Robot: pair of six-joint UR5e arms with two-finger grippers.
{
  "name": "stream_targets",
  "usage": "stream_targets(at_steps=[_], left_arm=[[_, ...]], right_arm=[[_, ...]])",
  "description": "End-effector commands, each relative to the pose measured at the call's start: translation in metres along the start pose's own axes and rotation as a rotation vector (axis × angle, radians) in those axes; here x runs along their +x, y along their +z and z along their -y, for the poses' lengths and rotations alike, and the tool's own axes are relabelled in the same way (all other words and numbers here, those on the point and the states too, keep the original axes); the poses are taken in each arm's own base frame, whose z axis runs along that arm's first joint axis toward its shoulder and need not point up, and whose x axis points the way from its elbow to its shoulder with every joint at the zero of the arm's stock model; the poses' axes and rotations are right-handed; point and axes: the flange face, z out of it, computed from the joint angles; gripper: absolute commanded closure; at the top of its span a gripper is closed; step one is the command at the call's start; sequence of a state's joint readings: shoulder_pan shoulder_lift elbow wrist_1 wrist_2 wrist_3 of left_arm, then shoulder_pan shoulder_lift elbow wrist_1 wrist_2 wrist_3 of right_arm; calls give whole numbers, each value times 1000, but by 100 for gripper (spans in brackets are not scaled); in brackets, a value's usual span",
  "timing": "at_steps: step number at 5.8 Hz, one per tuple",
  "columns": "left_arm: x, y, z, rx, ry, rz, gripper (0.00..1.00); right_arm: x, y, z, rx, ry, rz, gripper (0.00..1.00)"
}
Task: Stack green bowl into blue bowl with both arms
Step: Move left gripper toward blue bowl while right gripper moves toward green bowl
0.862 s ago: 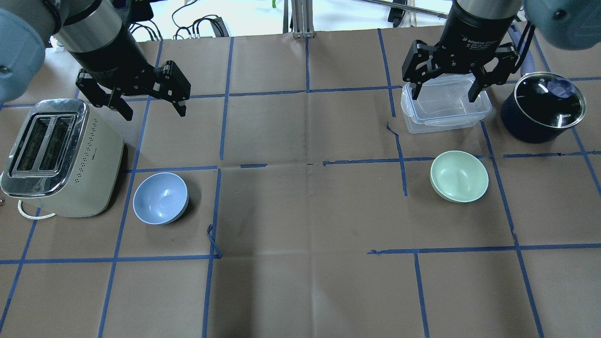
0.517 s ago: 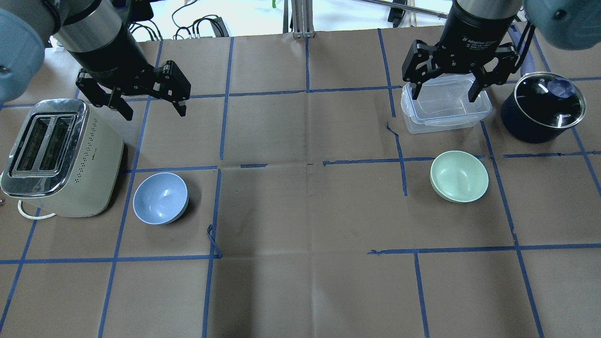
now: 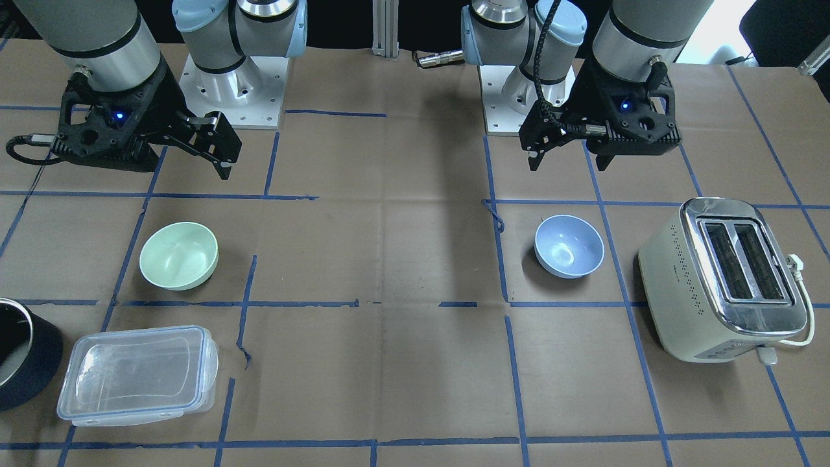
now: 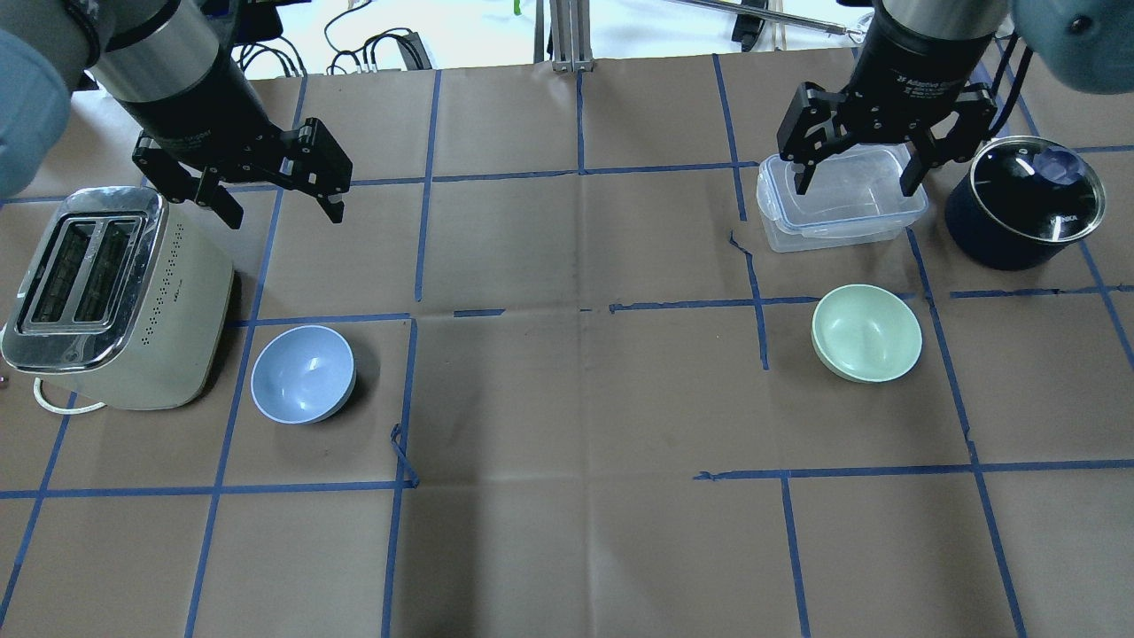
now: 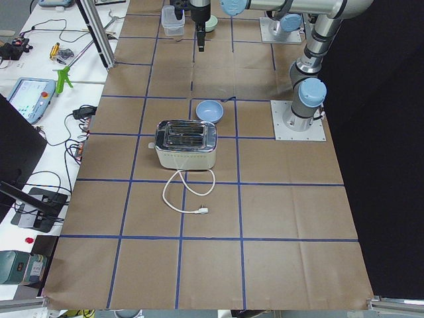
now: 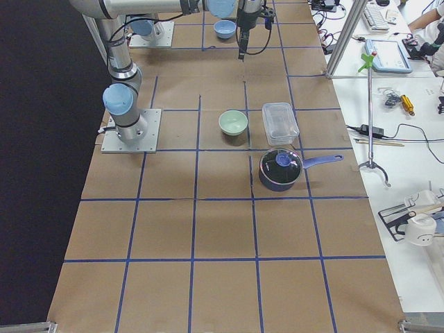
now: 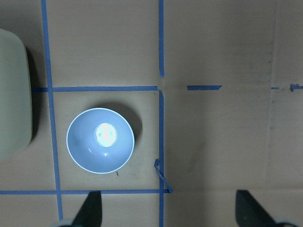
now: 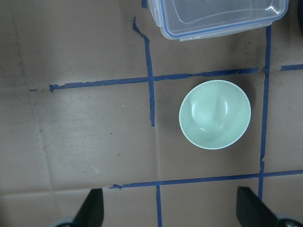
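Next, my left gripper grabs the rim of the blue bowl (image 3: 536, 240) (image 7: 133, 145), on the side that faces the green bowl, away from the toaster.
The green bowl (image 4: 866, 332) stands upright and empty on the table's right side; it also shows in the front view (image 3: 179, 254) and the right wrist view (image 8: 215, 114). The blue bowl (image 4: 303, 374) stands upright and empty on the left, beside the toaster; it also shows in the front view (image 3: 569, 246) and the left wrist view (image 7: 100, 140). My left gripper (image 4: 276, 206) hangs open and empty, high above the table. My right gripper (image 4: 858, 182) hangs open and empty, high above the table. Neither gripper touches a bowl.
A cream toaster (image 4: 111, 297) stands left of the blue bowl, its cord trailing. A clear lidded container (image 4: 837, 208) and a dark blue pot with a glass lid (image 4: 1023, 204) stand on the far side of the green bowl. Brown paper with blue tape lines covers the table.
Both grippers have shifted slightly: the left one to the left, the right one to the right, still open. The bowls have not moved.
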State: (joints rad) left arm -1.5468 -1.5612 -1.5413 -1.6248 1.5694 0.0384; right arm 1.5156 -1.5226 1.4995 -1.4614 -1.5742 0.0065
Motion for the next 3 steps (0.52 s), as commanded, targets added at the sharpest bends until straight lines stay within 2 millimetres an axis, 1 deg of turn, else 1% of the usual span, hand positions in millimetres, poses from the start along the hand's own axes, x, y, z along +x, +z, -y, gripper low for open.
stream_targets(at_steps=[1, 2, 3], left_arm=[[-5, 22, 0, -48, 56, 2, 2], [-16, 66, -5, -99, 71, -7, 2], [-45, 124, 4, -114, 15, -14, 2]], right_arm=[[77, 28, -21, 10, -38, 11, 0], [115, 47, -26, 33, -62, 11, 0], [139, 65, -31, 6, -73, 17, 0]])
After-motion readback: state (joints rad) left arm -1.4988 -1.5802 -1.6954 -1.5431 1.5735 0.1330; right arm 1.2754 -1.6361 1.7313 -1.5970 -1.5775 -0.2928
